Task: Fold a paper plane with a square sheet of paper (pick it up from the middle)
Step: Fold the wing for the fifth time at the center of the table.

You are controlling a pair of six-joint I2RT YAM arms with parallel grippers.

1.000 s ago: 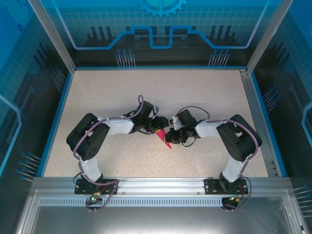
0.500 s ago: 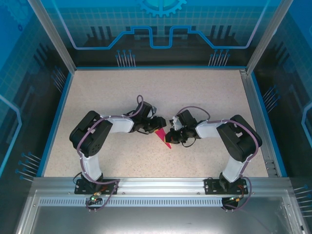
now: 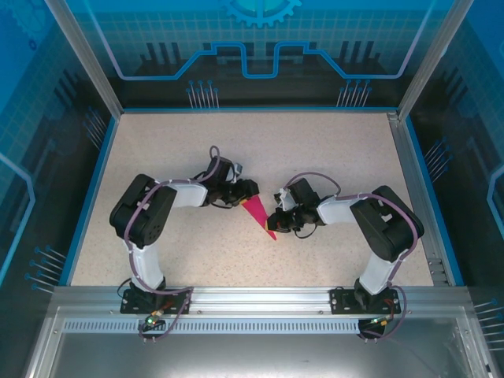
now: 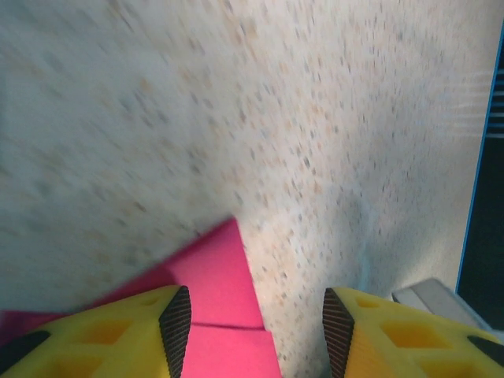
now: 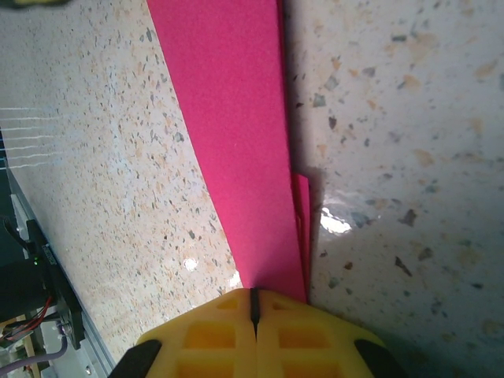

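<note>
I should open my right gripper, as it sits shut over the paper plane's narrow part, too near the paper plane's tip, and take the paper plane's middle (image 5: 285,169).
The square sheet of paper is folded into a narrow magenta dart, the paper plane (image 3: 258,217), which lies flat on the speckled table between both arms. Its wide end points up-left and its tip points toward the near edge. My left gripper (image 3: 249,192) hovers open at the wide end. In the left wrist view the plane (image 4: 214,277) reaches under the left finger (image 4: 118,335), and nothing is clamped between the jaws of the gripper (image 4: 257,331). My right gripper (image 3: 275,219) is shut. Its joined tips (image 5: 253,303) sit over the plane's narrow part (image 5: 236,134), whose layered edge shows at the right.
The speckled tabletop (image 3: 331,150) is bordered by a blue rim and aluminium posts. Blue printed walls stand on three sides. Both arm bases are bolted to the metal rail (image 3: 260,298) at the near edge.
The left arm has drawn back up and to the left, uncovering the plane's wide end. The right gripper and the plane have stayed in place.
</note>
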